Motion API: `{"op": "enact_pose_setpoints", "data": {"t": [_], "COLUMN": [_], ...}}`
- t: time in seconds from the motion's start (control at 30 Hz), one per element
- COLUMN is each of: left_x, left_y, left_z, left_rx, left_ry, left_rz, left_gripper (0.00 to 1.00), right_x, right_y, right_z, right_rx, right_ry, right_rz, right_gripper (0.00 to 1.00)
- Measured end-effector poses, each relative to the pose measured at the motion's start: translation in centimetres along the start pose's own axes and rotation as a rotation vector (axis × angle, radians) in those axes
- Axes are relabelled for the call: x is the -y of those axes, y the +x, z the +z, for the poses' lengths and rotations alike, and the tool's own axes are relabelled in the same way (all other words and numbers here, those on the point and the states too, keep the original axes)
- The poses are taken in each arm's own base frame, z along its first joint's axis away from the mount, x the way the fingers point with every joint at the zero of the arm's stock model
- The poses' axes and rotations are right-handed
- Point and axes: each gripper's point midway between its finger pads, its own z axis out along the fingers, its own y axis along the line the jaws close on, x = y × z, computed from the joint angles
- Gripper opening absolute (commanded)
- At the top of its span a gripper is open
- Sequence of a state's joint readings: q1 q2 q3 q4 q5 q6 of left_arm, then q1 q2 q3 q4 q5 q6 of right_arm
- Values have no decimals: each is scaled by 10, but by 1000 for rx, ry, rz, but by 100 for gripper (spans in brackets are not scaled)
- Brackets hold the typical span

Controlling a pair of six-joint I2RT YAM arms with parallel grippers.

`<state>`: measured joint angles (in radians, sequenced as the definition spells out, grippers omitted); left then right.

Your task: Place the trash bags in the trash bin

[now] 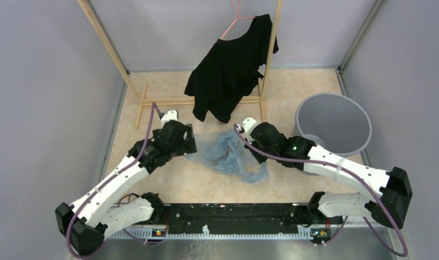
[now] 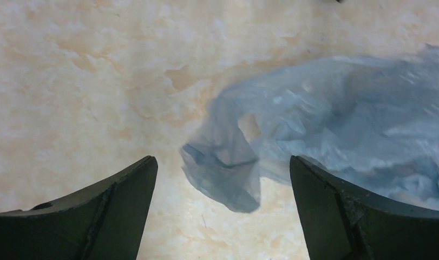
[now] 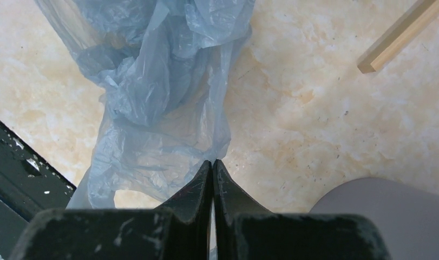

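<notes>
The fingers of my right gripper pinch only the thin edge of the trash bag, so I should open them and grab a fuller, gathered strip (image 3: 203, 154) of the bag deeper inside before I lift.
The pale blue, wrinkly trash bag (image 1: 228, 154) lies crumpled on the floor between my two grippers. The grey round trash bin (image 1: 363, 135) stands upright at the right, open and empty; its side shows in the right wrist view (image 3: 390, 216). My left gripper (image 1: 192, 148) is open at the bag's left edge. In its wrist view (image 2: 221, 162) a corner of the bag (image 2: 228, 179) lies between the spread fingers, untouched. My right gripper (image 1: 249, 147) is shut, its tips (image 3: 213, 161) pinched on the bag's edge (image 3: 152, 108).
A wooden rack (image 1: 206, 100) stands at the back with a black shirt (image 1: 230, 67) on a pink hanger. One rack foot end (image 3: 401, 32) shows in the right wrist view. The black base rail (image 1: 233, 216) runs along the near edge.
</notes>
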<state>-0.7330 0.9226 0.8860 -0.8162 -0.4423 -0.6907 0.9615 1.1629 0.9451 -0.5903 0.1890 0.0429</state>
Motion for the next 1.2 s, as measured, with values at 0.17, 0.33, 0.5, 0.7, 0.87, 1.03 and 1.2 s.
{"op": "enact_pose_setpoints", "data": {"t": [0.17, 0.33, 0.5, 0.7, 0.87, 1.03, 1.2], "left_x": [-15, -11, -9, -15, -29, -43, -50], "left_y": [-8, -9, -6, -8, -9, 18, 27], "left_z": [11, 15, 28, 40, 27, 27, 26], "left_rx": [-48, -68, -100, -89, 29, 65, 84], "left_ry": [-5, 63, 107, 74, 59, 54, 43], "left_rz": [-26, -26, -23, -11, -117, -243, -314], "left_gripper": [98, 97, 56, 0, 0, 0, 0], "right_x": [-1, -3, -4, -1, -4, -5, 2], "right_y": [1, 3, 2, -10, -43, -53, -40], "right_z": [0, 1, 2, 8, 20, 40, 38], "right_rx": [-5, -11, -15, -9, 43, 36, -15], "right_ry": [-16, -30, -38, -6, 30, 21, 66], "right_rz": [-34, -62, -78, -46, 152, 379, 504], "right_gripper": [0, 0, 0, 11, 54, 84, 94]}}
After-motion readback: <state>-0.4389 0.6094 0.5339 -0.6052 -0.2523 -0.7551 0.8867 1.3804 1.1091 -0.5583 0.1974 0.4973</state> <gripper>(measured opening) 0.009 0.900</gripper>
